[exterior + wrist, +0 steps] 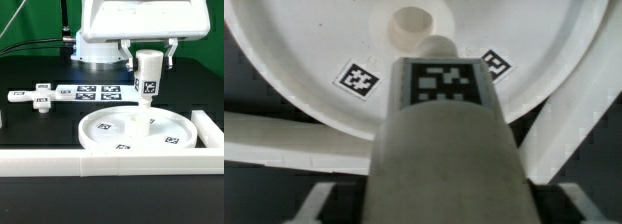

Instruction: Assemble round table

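Next, my gripper lets go of the cylinder leg, standing upright in the central hole of the large rimmed round disc (133,117) (411,21).
The large rimmed round disc (140,131) lies flat on the black table against the white border bars. My gripper (148,58) is shut on the short cylinder leg (148,78), which carries a black-and-white tag and hangs upright just above the disc's middle. In the wrist view the leg (441,120) fills the centre, clamped between both fingers (310,200), its tip near the disc's (331,50) central hole (409,20). The cross-shaped base (38,96) lies on the table at the exterior view's left.
The marker board (98,94) lies flat behind the disc. A long white border bar (60,160) runs along the front and another (212,130) stands at the exterior view's right. Black cables hang at the back left.
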Robot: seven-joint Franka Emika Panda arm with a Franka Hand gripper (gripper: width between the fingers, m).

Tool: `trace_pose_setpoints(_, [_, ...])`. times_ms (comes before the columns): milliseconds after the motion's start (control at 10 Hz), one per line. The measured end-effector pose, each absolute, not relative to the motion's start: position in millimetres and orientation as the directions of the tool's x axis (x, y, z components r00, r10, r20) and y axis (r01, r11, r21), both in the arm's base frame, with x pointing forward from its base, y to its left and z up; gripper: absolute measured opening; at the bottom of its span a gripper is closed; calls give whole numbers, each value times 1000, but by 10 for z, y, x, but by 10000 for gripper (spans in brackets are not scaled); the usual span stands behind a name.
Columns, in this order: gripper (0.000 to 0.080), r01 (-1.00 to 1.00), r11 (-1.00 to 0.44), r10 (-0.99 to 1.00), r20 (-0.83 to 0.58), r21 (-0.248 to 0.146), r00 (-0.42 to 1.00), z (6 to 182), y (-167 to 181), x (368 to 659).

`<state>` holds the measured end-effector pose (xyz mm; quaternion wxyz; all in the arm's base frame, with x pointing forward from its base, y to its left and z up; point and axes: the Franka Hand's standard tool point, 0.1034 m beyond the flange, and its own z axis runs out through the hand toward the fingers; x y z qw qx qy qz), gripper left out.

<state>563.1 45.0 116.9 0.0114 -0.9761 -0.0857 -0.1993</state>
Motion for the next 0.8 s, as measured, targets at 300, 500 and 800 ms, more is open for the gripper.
trace_pose_setpoints(300, [409,206,-978,201,384,28,901,1073,421,5655])
trace_pose_setpoints(500, [409,218,-975,214,377,32,901,1030,407,5646])
trace_pose_setpoints(800, [409,214,-976,210,367,31,906,952,365,5622])
